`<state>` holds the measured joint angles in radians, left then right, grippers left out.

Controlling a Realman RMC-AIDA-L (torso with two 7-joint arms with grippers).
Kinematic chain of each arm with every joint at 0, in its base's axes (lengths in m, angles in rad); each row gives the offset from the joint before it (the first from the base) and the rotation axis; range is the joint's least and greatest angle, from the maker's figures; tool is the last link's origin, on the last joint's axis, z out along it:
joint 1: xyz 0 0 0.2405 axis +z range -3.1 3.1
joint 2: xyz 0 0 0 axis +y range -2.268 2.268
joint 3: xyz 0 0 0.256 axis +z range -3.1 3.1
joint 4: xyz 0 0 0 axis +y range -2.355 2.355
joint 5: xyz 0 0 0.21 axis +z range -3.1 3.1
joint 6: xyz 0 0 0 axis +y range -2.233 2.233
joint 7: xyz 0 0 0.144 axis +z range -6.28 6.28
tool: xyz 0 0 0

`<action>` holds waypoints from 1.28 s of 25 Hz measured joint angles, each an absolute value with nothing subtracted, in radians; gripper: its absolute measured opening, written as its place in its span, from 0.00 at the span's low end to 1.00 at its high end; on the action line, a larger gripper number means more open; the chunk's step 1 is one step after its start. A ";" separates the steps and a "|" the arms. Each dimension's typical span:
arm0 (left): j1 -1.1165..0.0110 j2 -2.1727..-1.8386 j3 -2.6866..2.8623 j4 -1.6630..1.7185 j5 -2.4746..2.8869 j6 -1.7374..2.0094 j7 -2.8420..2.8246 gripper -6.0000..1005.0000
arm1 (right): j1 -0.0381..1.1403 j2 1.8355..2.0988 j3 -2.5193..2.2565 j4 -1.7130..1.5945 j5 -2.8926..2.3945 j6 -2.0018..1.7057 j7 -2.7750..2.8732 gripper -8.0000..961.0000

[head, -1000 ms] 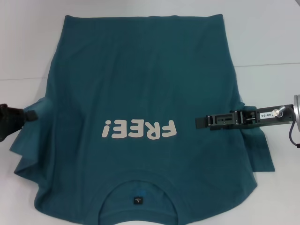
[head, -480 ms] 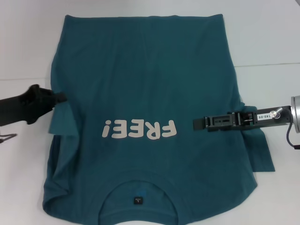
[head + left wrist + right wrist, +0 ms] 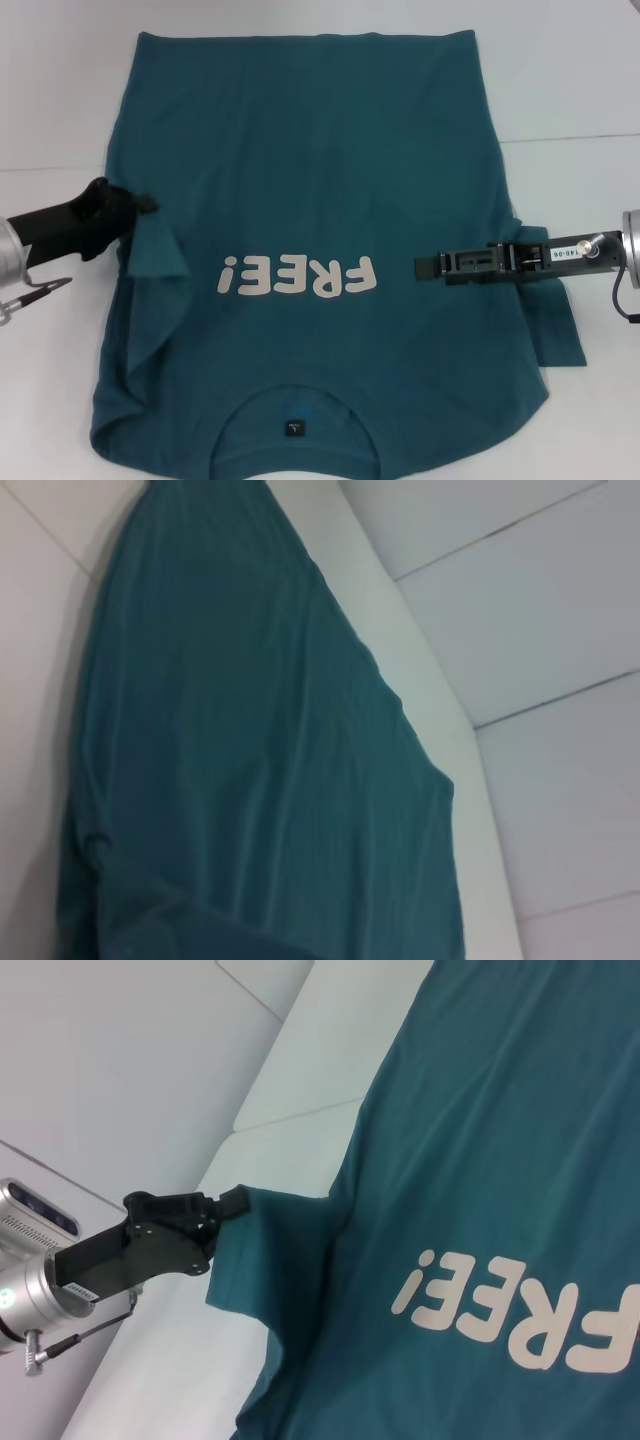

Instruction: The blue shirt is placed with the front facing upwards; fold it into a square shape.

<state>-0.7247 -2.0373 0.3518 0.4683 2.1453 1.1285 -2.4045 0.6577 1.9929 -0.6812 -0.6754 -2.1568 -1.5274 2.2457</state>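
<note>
My left gripper needs to lay the sleeve inward, as it hangs slanted from its corner there, then take the underarm cloth [image 3: 125, 242] and pull it toward the hem.
The blue shirt [image 3: 320, 150] lies front up on the white table, its white "FREE!" print [image 3: 298, 277] across the chest and its collar with a dark tag [image 3: 293, 427] at the near edge. My left gripper [image 3: 145, 203] is shut on the shirt's left sleeve [image 3: 155, 250], holding it lifted and folded inward over the body, beside the print. The right wrist view shows this left gripper [image 3: 225, 1205] pinching the sleeve's edge. My right gripper [image 3: 430, 265] lies low over the shirt's right side, pointing toward the print. The right sleeve [image 3: 558, 330] stays spread flat. The left wrist view shows shirt cloth [image 3: 250, 780], the table and the wall.
The white table [image 3: 560, 80] extends bare on both sides of the shirt, with a thin seam line running across it at mid-depth. A white wall with panel joints [image 3: 540, 620] shows in the wrist views.
My left gripper has moved inward to the right with the left sleeve, pulling it off the table and over the shirt's body. The right arm has barely moved.
</note>
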 joint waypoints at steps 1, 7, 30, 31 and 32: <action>-0.728 -2.039 0.352 0.465 2.133 1.120 -2.403 0.06 | 0.658 1.993 -0.681 -0.675 -2.157 -1.527 2.246 0.89; -0.742 -2.049 0.351 0.441 2.070 1.063 -2.397 0.08 | 0.660 1.995 -0.681 -0.675 -2.157 -1.526 2.246 0.89; -0.639 -1.996 0.582 0.544 2.012 1.194 -2.441 0.66 | 0.652 1.993 -0.676 -0.675 -2.158 -1.515 2.220 0.89; -0.635 -1.995 0.582 0.544 2.013 1.193 -2.447 0.68 | 0.650 1.993 -0.675 -0.675 -2.158 -1.518 2.210 0.88; -0.625 -1.993 0.583 0.544 2.014 1.192 -2.460 0.70 | 0.648 1.994 -0.675 -0.675 -2.158 -1.521 2.199 0.88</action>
<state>-0.6253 -1.9927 0.5830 0.5442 2.0143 1.1921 -2.4598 0.6478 1.9943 -0.6753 -0.6749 -2.1576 -1.5209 2.1989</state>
